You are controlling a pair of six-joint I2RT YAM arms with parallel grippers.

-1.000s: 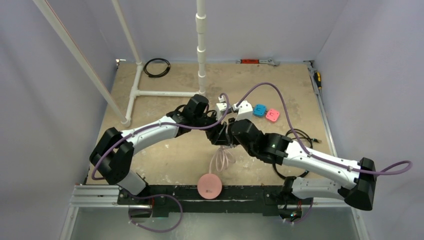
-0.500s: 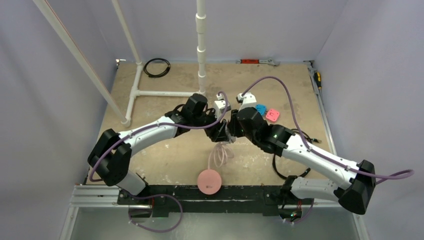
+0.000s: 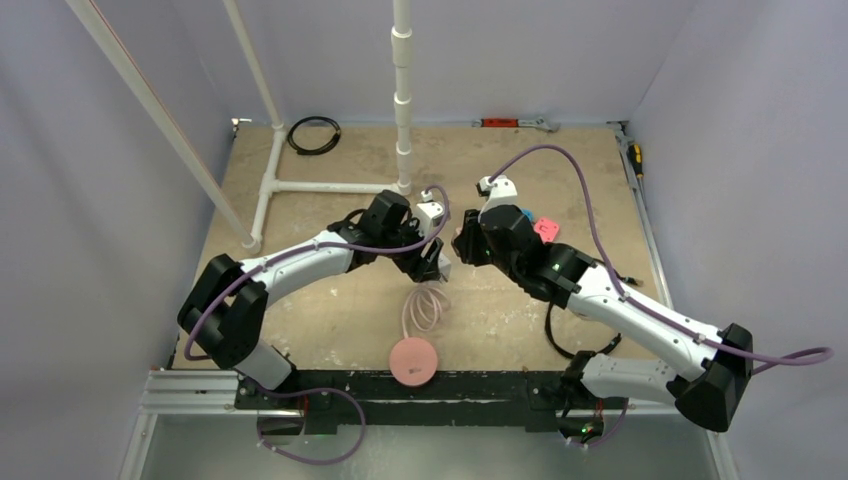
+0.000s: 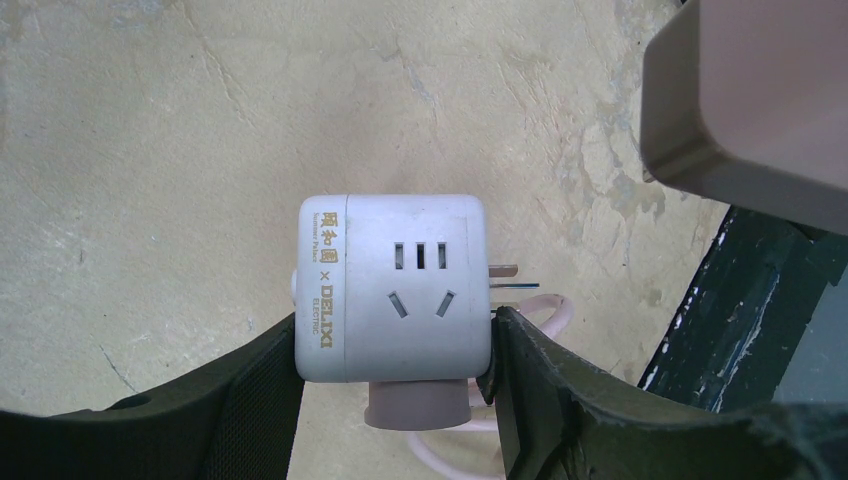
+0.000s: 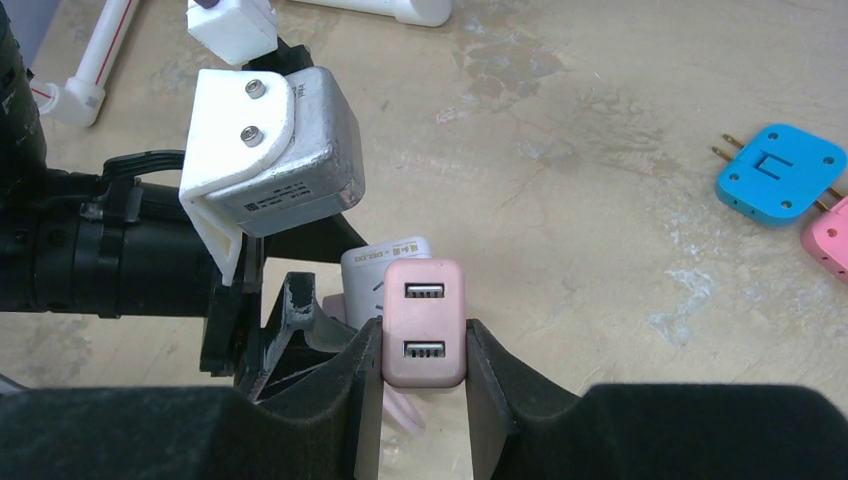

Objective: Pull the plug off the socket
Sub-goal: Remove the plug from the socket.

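Note:
The robot's right gripper will release the pink plug on the table [image 3: 527, 241] [image 5: 725, 283] just in front of the blue adapter. The plug is now held apart from the socket.
A white cube socket [image 4: 395, 285] is clamped between the fingers of my left gripper [image 4: 393, 335], just above the table; a pale pink cord leaves its underside. It also shows in the right wrist view [image 5: 385, 262]. My right gripper [image 5: 424, 345] is shut on a pink plug [image 5: 424, 322] with two USB ports. The plug is apart from the socket and shows as a pinkish block at the upper right of the left wrist view [image 4: 760, 100]. In the top view the left gripper [image 3: 435, 262] and right gripper [image 3: 462, 245] stand a small gap apart mid-table.
A pink round disc [image 3: 413, 360] with a looped cord [image 3: 428, 305] lies near the front edge. Blue [image 5: 780, 185] and pink [image 5: 828, 240] adapters lie to the right. A white pipe frame [image 3: 320, 187] stands at the back left, with a black cable coil [image 3: 313, 134] behind it and another black cable [image 3: 590, 275] on the right.
The two grippers were pressed together and have drawn apart. The right gripper moved up and right with the pink plug; the left kept the socket and shifted slightly left.

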